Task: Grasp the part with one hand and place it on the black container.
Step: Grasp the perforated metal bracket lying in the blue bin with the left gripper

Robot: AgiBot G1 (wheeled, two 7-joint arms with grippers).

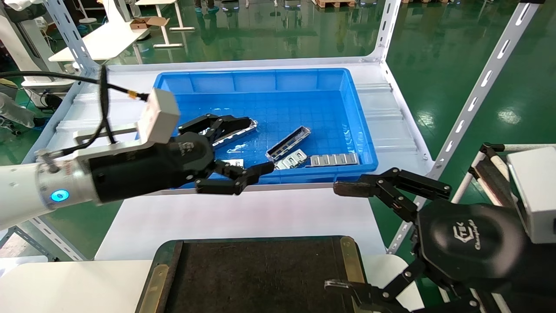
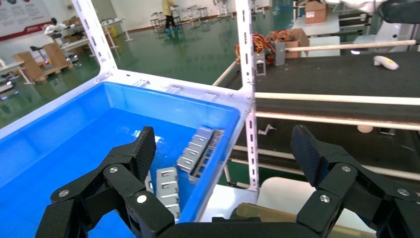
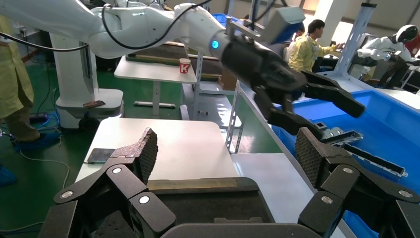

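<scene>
The middle of the longer dark-trough piece's long side (image 1: 283, 140), the one facing my left gripper in the blue bin, will be gripped by that gripper.
The part (image 1: 238, 130) is a short silver-grey channel piece lying in the blue bin (image 1: 260, 80); it also shows in the right wrist view (image 3: 339, 134). My left gripper (image 1: 260, 145) is open and empty above the bin's front left. Its upper finger partly covers another piece, and its lower finger reaches over the bin's front wall. In the left wrist view the left gripper (image 2: 225, 148) is wide open and the part is hidden. The black container (image 1: 260, 274) lies on the near table. My right gripper (image 1: 339, 237) hangs open and empty over the container's right edge (image 3: 198, 208).
A longer dark-trough piece (image 1: 289, 142) lies mid-bin. Flat silver plates (image 1: 334, 159) (image 1: 291, 158) lie by the front wall and show in the left wrist view (image 2: 197, 146). White shelf posts (image 1: 473, 100) flank the bin. A white table (image 1: 243, 217) lies between bin and container.
</scene>
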